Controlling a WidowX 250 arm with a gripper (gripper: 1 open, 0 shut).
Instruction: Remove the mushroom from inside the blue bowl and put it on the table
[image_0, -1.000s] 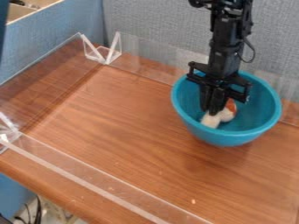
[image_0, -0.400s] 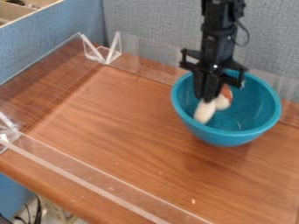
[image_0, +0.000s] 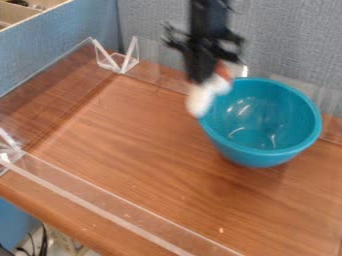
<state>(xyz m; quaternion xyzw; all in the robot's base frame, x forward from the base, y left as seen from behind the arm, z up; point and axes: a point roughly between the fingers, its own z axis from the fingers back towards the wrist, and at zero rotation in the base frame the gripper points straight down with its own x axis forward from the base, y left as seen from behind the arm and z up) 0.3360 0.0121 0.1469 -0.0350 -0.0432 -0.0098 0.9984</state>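
The mushroom, now hanging beside the blue bowl's rim, will be let go by my gripper on the bare table (image_0: 115, 133) in front of the clear bracket, well away from the blue bowl.
The mushroom (image_0: 203, 97) hangs in the air, cream stem down and orange-brown cap up, gripped by my gripper (image_0: 206, 84), which is shut on it and points straight down. It is blurred from motion and sits just left of the blue bowl's rim, above the table (image_0: 120, 140). The blue bowl (image_0: 262, 123) is a deep turquoise bowl at the right of the wooden top; its inside shows only glossy highlights.
Low clear acrylic walls (image_0: 80, 190) run along the table's front, left and back edges, with a clear bracket (image_0: 118, 55) at the back left corner. A grey fabric backdrop (image_0: 147, 25) stands behind.
My gripper rose out of the bowl with the mushroom in it and moved left, from inside the bowl to above the table beside the bowl's left rim.
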